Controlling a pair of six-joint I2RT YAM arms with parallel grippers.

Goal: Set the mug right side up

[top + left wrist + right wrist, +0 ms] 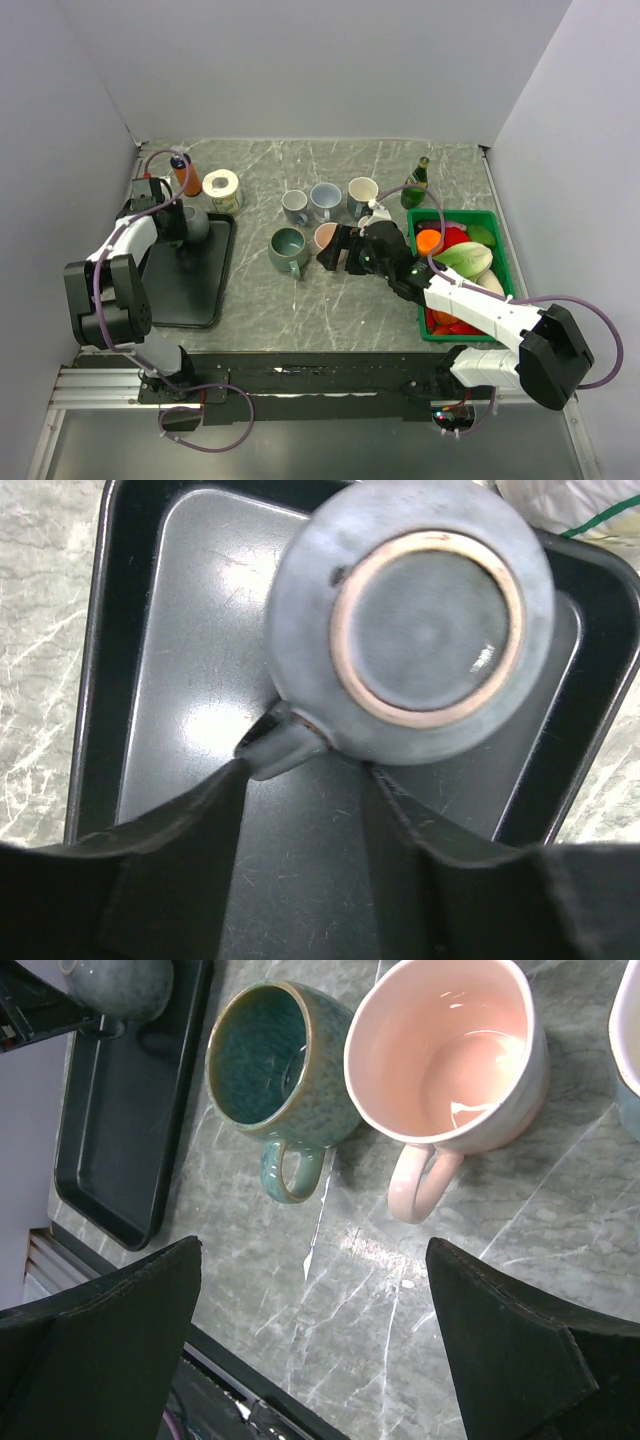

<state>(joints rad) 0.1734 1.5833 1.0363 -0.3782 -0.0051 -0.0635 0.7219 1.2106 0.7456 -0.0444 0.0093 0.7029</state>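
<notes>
The grey mug's handle slants into a finger of the robot's left gripper, so next the gripper backs off, turns in line, and pinches the handle from both sides point(283, 746).
A grey mug point(194, 222) stands upside down on the black tray point(190, 290) at the left. In the left wrist view its foot ring faces up point(420, 620) and its handle point(285, 745) points toward my left finger. My left gripper point(308, 770) is open just beside the mug, with the handle touching the left fingertip point(235, 775). It grips nothing. In the top view the left gripper point(178, 226) is over the tray's far end. My right gripper point(312, 1250) is open and empty above the table, near an upright green mug point(275, 1060) and an upright pink mug point(450, 1050).
An orange bottle point(186, 178) and a white paper roll point(222, 190) stand behind the tray. Three upright mugs point(324, 200) and a green bottle point(417, 183) stand at the back. A green crate point(455, 213) of vegetables is on the right.
</notes>
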